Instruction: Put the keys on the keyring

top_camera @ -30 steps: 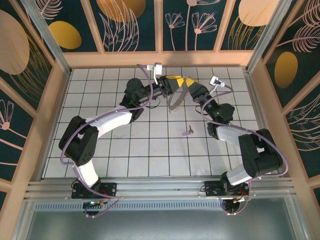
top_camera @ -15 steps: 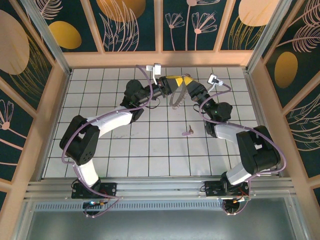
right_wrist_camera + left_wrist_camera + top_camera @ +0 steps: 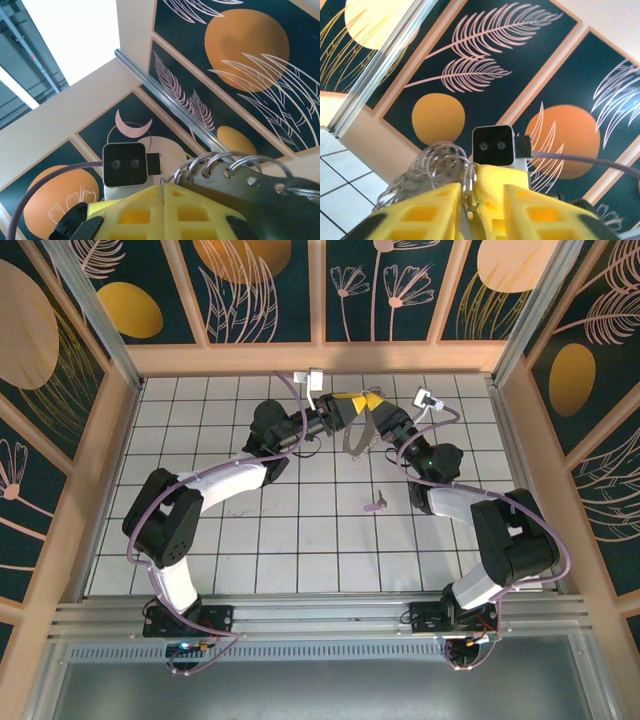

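The keyring's loop lies along one of the left gripper's narrow fingers, so that gripper should back off, open wider and take the loop (image 3: 471, 202).
At the far middle of the floor my two yellow-fingered grippers meet tip to tip above the tiles. The keyring (image 3: 353, 437), a flat grey band with metal rings along its edge, hangs down between them. My right gripper (image 3: 375, 402) (image 3: 163, 186) is shut, pinching a thin wire of the keyring (image 3: 225, 161) at the seam of its fingers. My left gripper (image 3: 348, 400) (image 3: 481, 189) has its jaws apart, with a loop of the keyring (image 3: 436, 159), the flat grey band hanging from it and the right gripper's tip between them. A small mauve-pink key (image 3: 375, 504) lies on the tiles, apart from both grippers.
The flat grey band with holes (image 3: 252, 187) is threaded on the metal rings. Wooden walls with dark floral panels (image 3: 320, 350) close the white tiled floor (image 3: 300, 540) at the back and sides. The arm bases sit on a rail (image 3: 320, 615) at the near edge.
My right arm has edged a little left toward the left gripper, drawing the hanging keyring in. The key on the tiles has not moved.
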Available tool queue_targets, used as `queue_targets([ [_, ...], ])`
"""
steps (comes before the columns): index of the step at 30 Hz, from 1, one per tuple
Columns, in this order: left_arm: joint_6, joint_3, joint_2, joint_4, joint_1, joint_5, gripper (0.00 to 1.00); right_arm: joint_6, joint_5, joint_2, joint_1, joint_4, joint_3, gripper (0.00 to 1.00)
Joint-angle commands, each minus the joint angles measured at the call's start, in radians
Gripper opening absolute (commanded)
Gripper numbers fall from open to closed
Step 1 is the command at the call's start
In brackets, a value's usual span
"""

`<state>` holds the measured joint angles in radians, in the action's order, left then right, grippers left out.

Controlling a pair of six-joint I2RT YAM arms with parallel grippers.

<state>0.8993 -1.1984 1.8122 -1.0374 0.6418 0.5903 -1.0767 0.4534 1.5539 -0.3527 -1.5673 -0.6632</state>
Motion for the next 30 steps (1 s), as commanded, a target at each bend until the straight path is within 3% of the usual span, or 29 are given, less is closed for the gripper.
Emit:
queue_targets([
  [1, 0.004, -0.013, 0.000, -0.069, 0.003, 0.012, 0.40, 0.002, 0.022, 0.000, -0.011, -0.067, -0.032, 0.00],
  [7, -0.087, -0.013, -0.058, 0.028, 0.001, 0.019, 0.47, 0.006, 0.041, -0.003, 0.000, -0.051, -0.033, 0.00],
  [14, -0.126, -0.030, -0.074, 0.068, -0.005, 0.093, 0.20, 0.004, 0.093, -0.002, 0.007, -0.039, -0.052, 0.00],
  [18, -0.112, -0.021, -0.071, 0.020, -0.007, 0.122, 0.20, 0.011, 0.119, -0.003, 0.009, -0.019, -0.064, 0.00],
  [22, -0.113, -0.018, -0.073, 0.000, -0.008, 0.136, 0.13, 0.015, 0.139, -0.002, 0.009, -0.007, -0.070, 0.00],
  [24, -0.112, -0.018, -0.075, -0.003, -0.012, 0.136, 0.20, 0.018, 0.153, -0.004, 0.011, 0.001, -0.073, 0.00],
  [26, -0.113, -0.014, -0.083, -0.002, -0.021, 0.130, 0.34, 0.021, 0.163, -0.006, 0.013, 0.005, -0.073, 0.00],
  [30, -0.128, -0.006, -0.093, 0.012, -0.044, 0.137, 0.47, 0.024, 0.185, -0.010, 0.015, 0.011, -0.076, 0.00],
])
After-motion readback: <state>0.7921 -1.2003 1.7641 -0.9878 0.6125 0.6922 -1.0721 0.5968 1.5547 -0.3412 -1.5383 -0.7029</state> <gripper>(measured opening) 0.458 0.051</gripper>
